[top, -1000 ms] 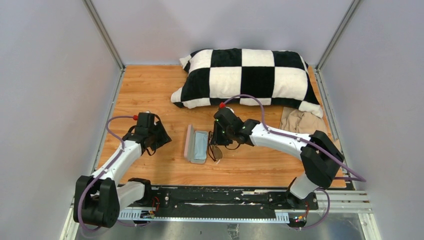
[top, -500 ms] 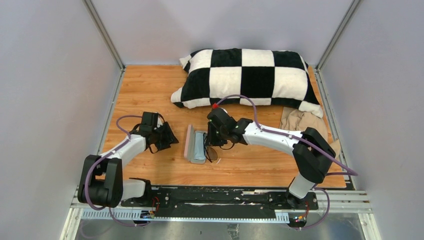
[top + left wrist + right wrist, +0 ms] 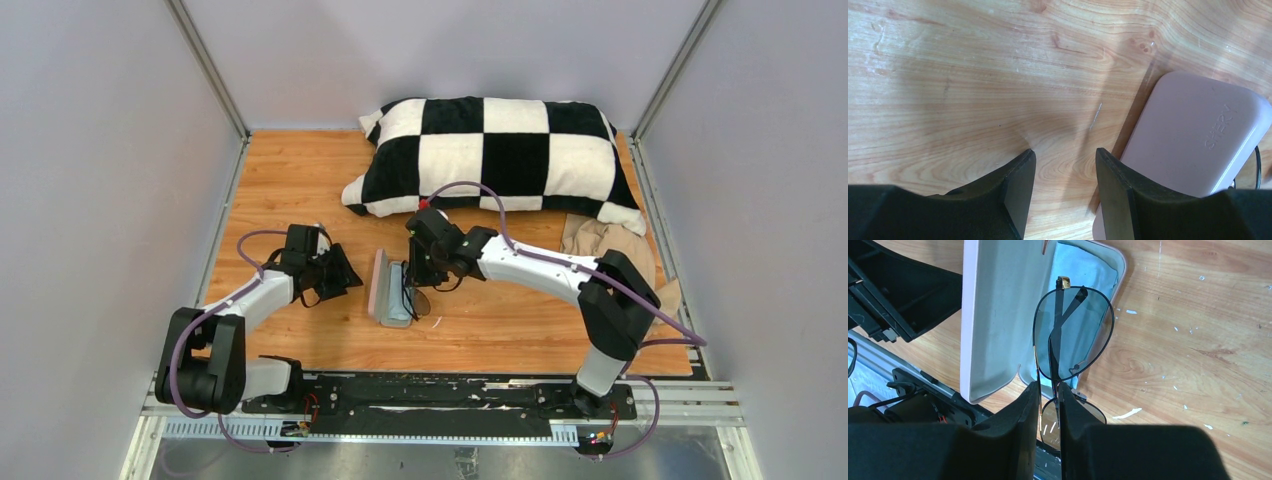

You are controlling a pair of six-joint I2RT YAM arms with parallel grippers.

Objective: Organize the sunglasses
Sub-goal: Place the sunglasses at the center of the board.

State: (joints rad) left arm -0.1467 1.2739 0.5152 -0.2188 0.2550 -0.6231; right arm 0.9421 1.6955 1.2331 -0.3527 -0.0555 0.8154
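Observation:
The sunglasses are to go inside the open pinkish-grey case. My right gripper will let go of them on the light blue cloth (image 3: 399,292) (image 3: 1071,320) in that case.
The sunglasses (image 3: 1073,337), thin dark frame, arms folded, hang clamped at the bridge in my right gripper (image 3: 1049,390). They hover over the right half of the open pinkish-grey case (image 3: 993,325), above the light blue cloth (image 3: 1088,270) lying inside it. In the top view the right gripper (image 3: 413,282) is over the case (image 3: 385,290), with the sunglasses (image 3: 420,300) at its right edge. My left gripper (image 3: 1064,165) is open and empty, low over the wood just left of the case's lid (image 3: 1193,135); in the top view the left gripper (image 3: 345,279) is beside the case.
A black-and-white chequered pillow (image 3: 495,155) lies at the back of the wooden table (image 3: 290,180). A beige crumpled cloth (image 3: 605,243) sits at the right under the pillow's corner. Grey walls enclose three sides. A black rail (image 3: 440,395) runs along the near edge.
My right gripper moved left with the sunglasses, from beside the case to over its open tray. My left gripper swung right, closer to the case's lid, then held.

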